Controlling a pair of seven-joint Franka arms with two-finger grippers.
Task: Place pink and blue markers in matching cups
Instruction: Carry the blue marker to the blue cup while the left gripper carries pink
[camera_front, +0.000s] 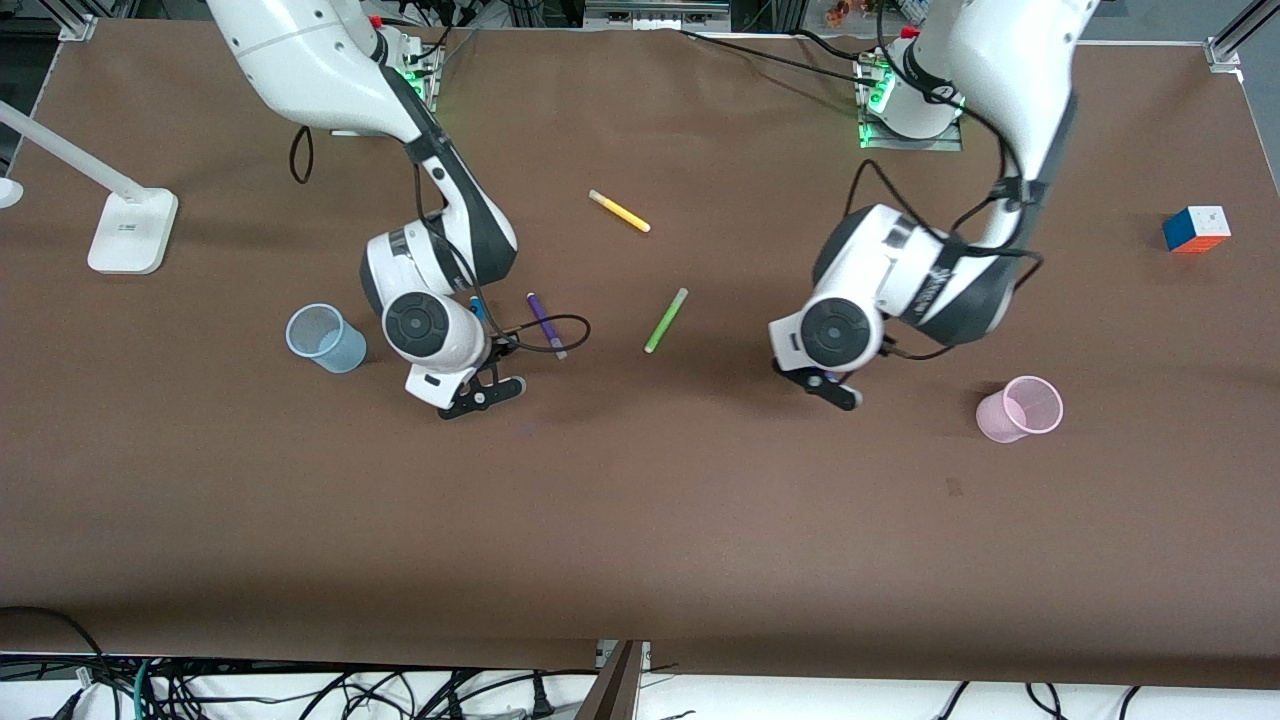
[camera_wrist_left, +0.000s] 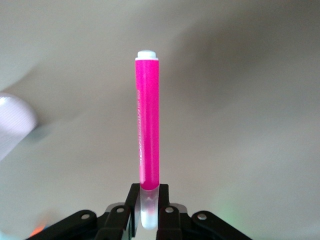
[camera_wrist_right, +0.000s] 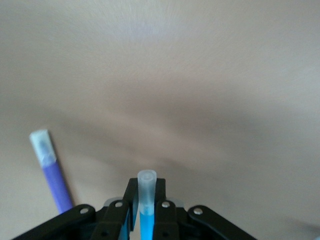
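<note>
Next, my right gripper lets go of the blue marker inside the pale blue cup (camera_front: 323, 340) near the base of the white lamp.
My right gripper (camera_front: 482, 392) is shut on the blue marker (camera_wrist_right: 147, 220), gripping it by its pale cap, over the table beside the pale blue cup (camera_front: 325, 338). A bit of the blue marker shows under the right wrist in the front view (camera_front: 478, 308). My left gripper (camera_front: 830, 388) is shut on the pink marker (camera_wrist_left: 148, 125), holding it by its pale cap end, over the table between the green pen and the pale pink cup (camera_front: 1020, 408). The pink cup shows at the edge of the left wrist view (camera_wrist_left: 12, 125). The pink marker is hidden under the hand in the front view.
A purple pen (camera_front: 546, 325) lies close to my right gripper and shows in the right wrist view (camera_wrist_right: 52, 177). A green pen (camera_front: 666, 320) lies mid-table, with a yellow pen (camera_front: 619, 211) farther from the camera. A colour cube (camera_front: 1196, 229) and a white lamp base (camera_front: 130, 230) sit at the table's ends.
</note>
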